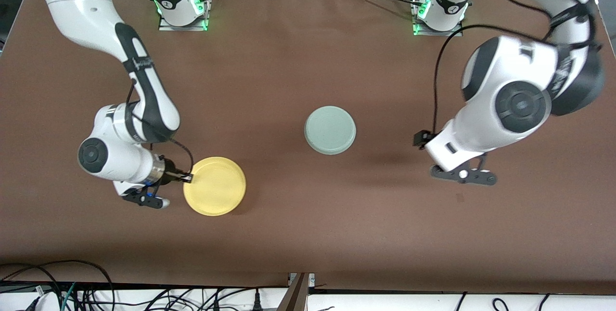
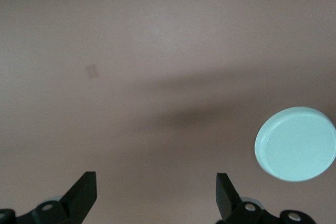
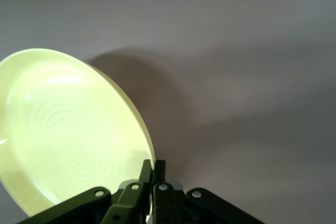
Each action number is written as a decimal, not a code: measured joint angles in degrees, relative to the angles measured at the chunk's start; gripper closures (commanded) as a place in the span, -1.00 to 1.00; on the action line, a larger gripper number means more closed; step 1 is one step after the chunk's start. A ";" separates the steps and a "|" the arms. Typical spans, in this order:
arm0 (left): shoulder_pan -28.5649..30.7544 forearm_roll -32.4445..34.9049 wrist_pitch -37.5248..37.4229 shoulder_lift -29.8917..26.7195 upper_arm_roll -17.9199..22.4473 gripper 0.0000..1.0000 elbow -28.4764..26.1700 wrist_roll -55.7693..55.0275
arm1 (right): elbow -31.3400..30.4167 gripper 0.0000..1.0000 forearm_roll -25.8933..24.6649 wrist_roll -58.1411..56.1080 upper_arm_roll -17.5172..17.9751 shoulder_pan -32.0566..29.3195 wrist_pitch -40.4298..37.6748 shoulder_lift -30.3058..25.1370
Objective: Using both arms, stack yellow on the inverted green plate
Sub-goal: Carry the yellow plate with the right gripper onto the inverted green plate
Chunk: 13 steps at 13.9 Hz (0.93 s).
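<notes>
The robot's right gripper should release the yellow plate on the upturned bottom of the green plate [image 1: 332, 127] near the middle of the table.
The yellow plate [image 1: 214, 186] sits toward the right arm's end of the table, right way up. My right gripper [image 1: 188, 177] is shut on its rim at the edge nearest that arm. In the right wrist view the plate [image 3: 68, 129] looks tilted, with the jaws [image 3: 153, 169] pinching its rim. The green plate [image 1: 330, 129] lies upside down near the table's middle, farther from the front camera than the yellow plate; it also shows in the left wrist view [image 2: 295, 144]. My left gripper [image 1: 464, 175] is open and empty over bare table toward the left arm's end; its view shows it too [image 2: 156, 192].
The brown table [image 1: 308, 214] fills the view. The arm bases [image 1: 183, 5] stand along its edge farthest from the front camera. Cables [image 1: 57, 287] lie off the table's near edge.
</notes>
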 measured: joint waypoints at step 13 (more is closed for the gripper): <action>16.46 0.91 7.06 -27.31 0.46 -1.00 -25.33 12.45 | -1.58 1.00 0.00 31.35 7.14 21.17 12.35 3.18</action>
